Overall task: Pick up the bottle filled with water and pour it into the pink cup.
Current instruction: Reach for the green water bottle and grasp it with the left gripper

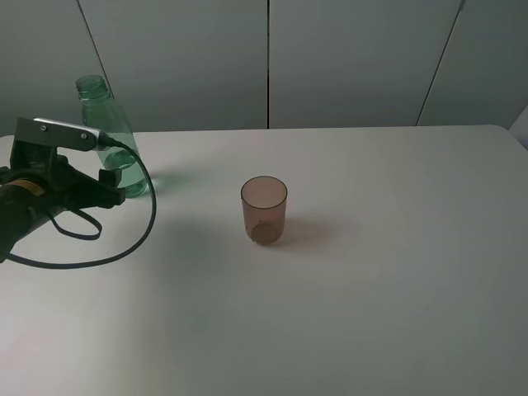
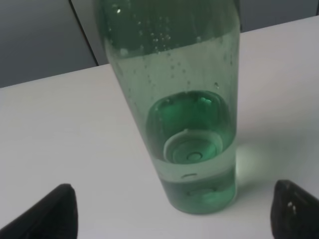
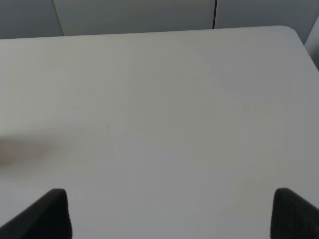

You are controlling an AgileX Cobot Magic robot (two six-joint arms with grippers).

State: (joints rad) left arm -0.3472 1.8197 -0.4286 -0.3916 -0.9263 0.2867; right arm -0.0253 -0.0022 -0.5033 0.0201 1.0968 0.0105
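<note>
The green bottle should be gripped next by my left gripper around the lower half (image 1: 129,159) (image 2: 190,102), a little above its base, to be lifted for pouring.
The green translucent bottle (image 1: 115,140) stands upright and uncapped at the back left of the white table (image 1: 379,297). It is partly filled with water, as the left wrist view (image 2: 184,99) shows. My left gripper (image 1: 111,188) is open just in front of it. Its two black fingertips (image 2: 60,209) sit wide apart on either side of the bottle's base, not touching it. The pink cup (image 1: 264,210) stands upright near the table's middle, to the right of the bottle. My right gripper (image 3: 169,199) is open and empty over bare table. It is out of the exterior view.
A black cable (image 1: 147,227) loops through the air from the left gripper's camera back to the left arm. Grey wall panels (image 1: 346,58) stand behind the table's far edge. The table's rounded far right corner (image 3: 294,32) shows in the right wrist view.
</note>
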